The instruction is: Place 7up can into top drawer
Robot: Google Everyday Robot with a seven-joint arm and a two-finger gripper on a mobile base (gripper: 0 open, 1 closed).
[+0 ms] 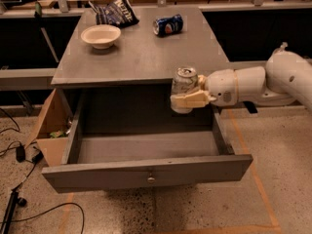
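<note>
My gripper should release the 7up can near the middle of the top drawer's bottom [137, 140], placing it slightly toward the side where the cardboard box is.
The 7up can [184, 83], silver-white with a shiny top, is upright in my gripper [186, 99], which is shut on it. The white arm reaches in from the right. The can hangs in front of the cabinet top's front edge, above the right rear part of the open top drawer [146, 172]. The drawer is grey, pulled out wide, with a small round knob [151, 180] on its front panel. I see nothing lying inside the drawer.
On the grey cabinet top [141, 57] stand a white bowl [101, 35], a dark chip bag [116, 11] and a blue soda can [168, 25] lying on its side. A cardboard box [48, 130] sits left of the drawer. Cables lie on the floor at left.
</note>
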